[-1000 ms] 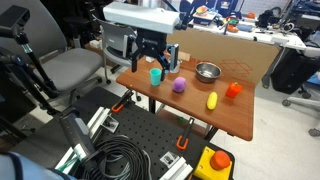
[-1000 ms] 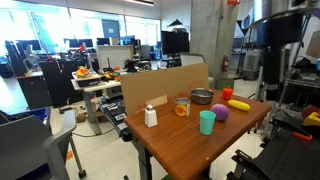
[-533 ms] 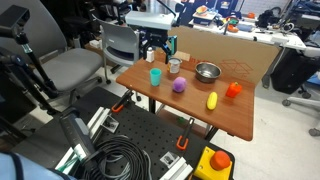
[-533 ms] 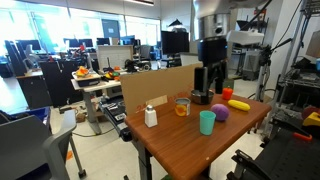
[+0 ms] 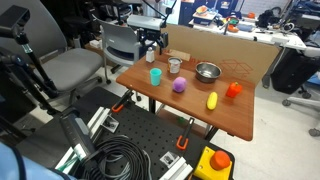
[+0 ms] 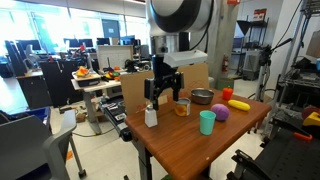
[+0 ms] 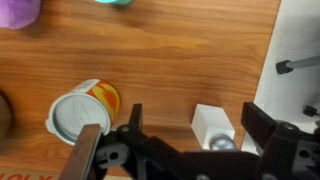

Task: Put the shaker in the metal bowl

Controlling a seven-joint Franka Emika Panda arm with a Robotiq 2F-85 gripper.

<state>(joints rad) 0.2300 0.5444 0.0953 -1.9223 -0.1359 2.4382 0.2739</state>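
Observation:
Next, my gripper will go to the shaker's top end (image 5: 150, 48) (image 7: 221, 143) and close there, at the silver cap, so its white body hangs free below.
The shaker (image 7: 213, 126) is a small white square-sided item with a round silver cap; it also stands near the table corner in an exterior view (image 6: 150, 116). My gripper (image 7: 198, 135) is open and empty. In the wrist view the shaker lies between my two fingers, nearer the right one. In an exterior view my gripper (image 6: 161, 97) hangs just above the shaker. It also shows in the exterior view from the front (image 5: 152, 47), where it leaves the shaker in sight. The metal bowl shows in both exterior views (image 5: 208, 71) (image 6: 202, 96), empty, several items away.
A metal can with silver top and orange label (image 7: 80, 115) (image 6: 181, 105) stands close beside the shaker. A teal cup (image 6: 207, 122), a purple item (image 6: 221, 113), a yellow item (image 6: 239, 104) and an orange item (image 5: 233, 90) share the table (image 6: 170, 150). A cardboard wall (image 5: 230, 55) backs it.
My gripper has moved from the teal cup's side, across the table to the corner, and has come down over the shaker. The objects have not moved.

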